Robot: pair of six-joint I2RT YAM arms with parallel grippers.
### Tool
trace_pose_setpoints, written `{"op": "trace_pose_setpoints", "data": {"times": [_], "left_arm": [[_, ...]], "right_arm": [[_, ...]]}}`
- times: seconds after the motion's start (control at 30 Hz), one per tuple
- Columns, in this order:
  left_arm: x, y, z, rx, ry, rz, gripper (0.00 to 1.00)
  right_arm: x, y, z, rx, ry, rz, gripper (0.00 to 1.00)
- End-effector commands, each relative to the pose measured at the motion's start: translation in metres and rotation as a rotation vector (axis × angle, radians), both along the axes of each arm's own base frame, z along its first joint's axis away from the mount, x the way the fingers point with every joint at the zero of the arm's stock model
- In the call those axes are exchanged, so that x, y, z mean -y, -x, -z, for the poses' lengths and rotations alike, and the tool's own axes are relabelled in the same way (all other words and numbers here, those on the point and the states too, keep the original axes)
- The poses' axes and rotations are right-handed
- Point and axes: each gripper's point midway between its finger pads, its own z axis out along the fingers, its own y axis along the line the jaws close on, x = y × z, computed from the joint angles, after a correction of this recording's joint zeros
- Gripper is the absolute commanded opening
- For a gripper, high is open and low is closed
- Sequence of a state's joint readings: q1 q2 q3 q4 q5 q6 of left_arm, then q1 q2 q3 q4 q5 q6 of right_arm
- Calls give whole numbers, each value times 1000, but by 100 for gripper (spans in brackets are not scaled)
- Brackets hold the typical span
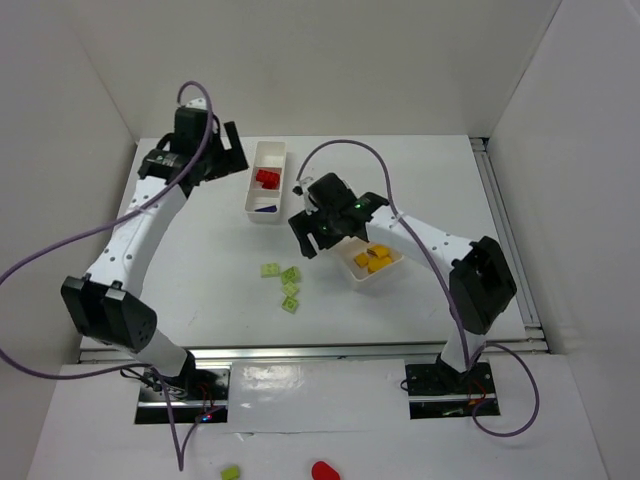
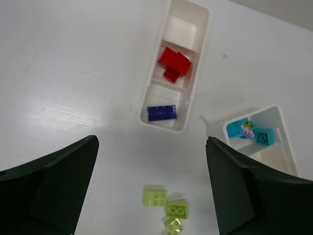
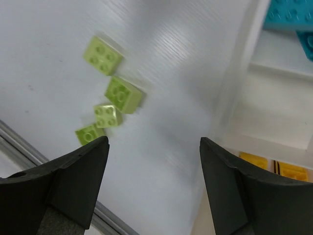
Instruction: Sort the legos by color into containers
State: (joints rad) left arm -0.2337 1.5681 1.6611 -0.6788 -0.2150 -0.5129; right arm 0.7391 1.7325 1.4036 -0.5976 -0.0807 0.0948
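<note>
The sides of the light green lego (image 1: pixel 270 269) (image 3: pixel 102 55) lying nearest the container with the red legos will be gripped by my right gripper.
Several light green legos (image 1: pixel 288 287) lie loose on the table between the arms; they also show in the left wrist view (image 2: pixel 176 208) and the right wrist view (image 3: pixel 123 95). The left container (image 1: pixel 283 155) holds red legos (image 2: pixel 174 62) in its middle compartment and a dark blue one (image 2: pixel 162 113) in the near one. The right container (image 1: pixel 354 275) holds yellow legos (image 1: pixel 372 260) and cyan ones (image 2: pixel 247 129). My left gripper (image 1: pixel 228 160) hangs open and empty beside the left container. Over the right container's left edge my right gripper (image 1: pixel 315 240) is open with nothing between its fingers.
White walls close in the table on three sides. A metal rail (image 1: pixel 300 350) runs along the near edge. A small green piece (image 1: pixel 231 472) and a red one (image 1: pixel 324 470) lie on the ledge in front of the arm bases.
</note>
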Motion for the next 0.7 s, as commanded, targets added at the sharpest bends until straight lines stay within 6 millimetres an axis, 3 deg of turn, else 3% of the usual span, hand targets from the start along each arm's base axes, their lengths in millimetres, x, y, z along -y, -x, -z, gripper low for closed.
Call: {"op": "trace_pose_setpoints", "data": {"times": [0.0,0.07,0.1,0.17,0.2,0.27,0.3,0.33,0.37,0.53,0.67], "left_arm": [[-40,5,-19,39,28,-135,100],[-63,14,-11,-25,28,-210,100],[-70,15,-6,-51,31,-234,100],[-85,21,2,-102,44,-269,100],[-86,23,3,-114,56,-267,100],[-90,28,12,-138,68,-270,100],[-90,31,14,-145,75,-255,100],[-93,35,25,-175,79,-261,100],[-91,40,21,-167,82,-246,100],[-98,46,24,-160,100,-247,100],[-102,49,35,-176,106,-246,100]], "right_arm": [[-30,-6,-41,126,-60,-39,82],[-55,2,-41,134,-62,-99,81],[-62,2,-26,130,-24,-114,81],[-83,9,-21,151,-11,-157,83],[-90,8,-8,156,17,-172,83],[-106,10,-3,178,24,-206,85],[-109,9,12,180,62,-220,85],[-112,6,15,186,65,-228,85],[-122,6,15,200,58,-244,85],[-123,-7,55,201,162,-275,85],[-126,-16,69,219,182,-256,83]]}}
